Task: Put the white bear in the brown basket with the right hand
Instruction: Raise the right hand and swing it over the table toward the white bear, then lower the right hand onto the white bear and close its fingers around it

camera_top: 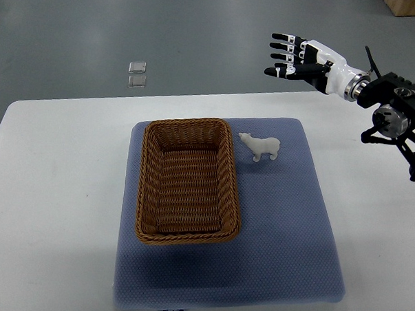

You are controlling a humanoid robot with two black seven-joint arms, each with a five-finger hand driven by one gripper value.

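Next, I close my right gripper around the body (266, 145) of the white bear, just behind its head, leaving the head free.
A small white bear (260, 146) stands upright on the blue mat (287, 221), just right of the brown wicker basket (148, 187), close to its upper right corner without touching it. The basket holds nothing. My right hand (289, 59) hovers high above the table's far edge, up and to the right of the bear, fingers spread and holding nothing. Its arm (395, 108) enters from the right edge. The left arm does not show.
The mat lies on a white table (54, 190). Beyond the table's far edge is grey floor with two small clear squares (136, 74). A wooden box corner (410, 6) shows at the top right.
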